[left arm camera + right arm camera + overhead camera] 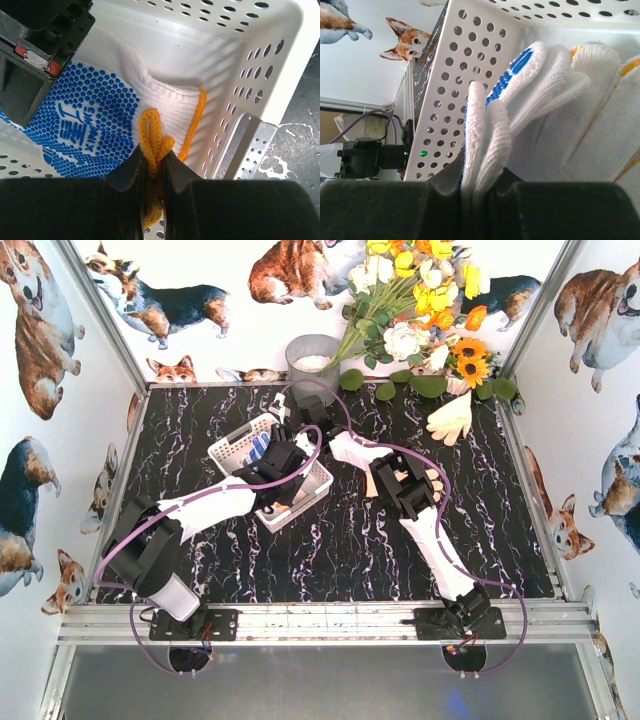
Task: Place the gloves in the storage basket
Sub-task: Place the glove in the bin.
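The orange cuff is bunched up into a loop in my left gripper, so next I open that gripper, take the cuff's edge (166, 145) and spread the cuff flat in the basket.
The white storage basket (235, 440) stands mid-table, and both grippers reach into it. My left gripper (154, 162) is shut on the orange cuff loop of a blue-and-white knit glove (170, 102) lying in the basket (240, 30); it shows in the top view (283, 462). My right gripper (482, 182) is shut on that glove's white fingers (487, 125) inside the basket (465, 65); it shows in the top view (295, 425). More white gloves with orange trim (600, 125) lie there. A cream glove (452, 418) lies at the back right. Another (432, 480) is partly hidden under the right arm.
A grey metal bucket (312, 360) stands at the back centre. A bunch of flowers (420, 300) leans over the back right corner. Walls printed with dogs close in the black marbled table (330, 550) on three sides.
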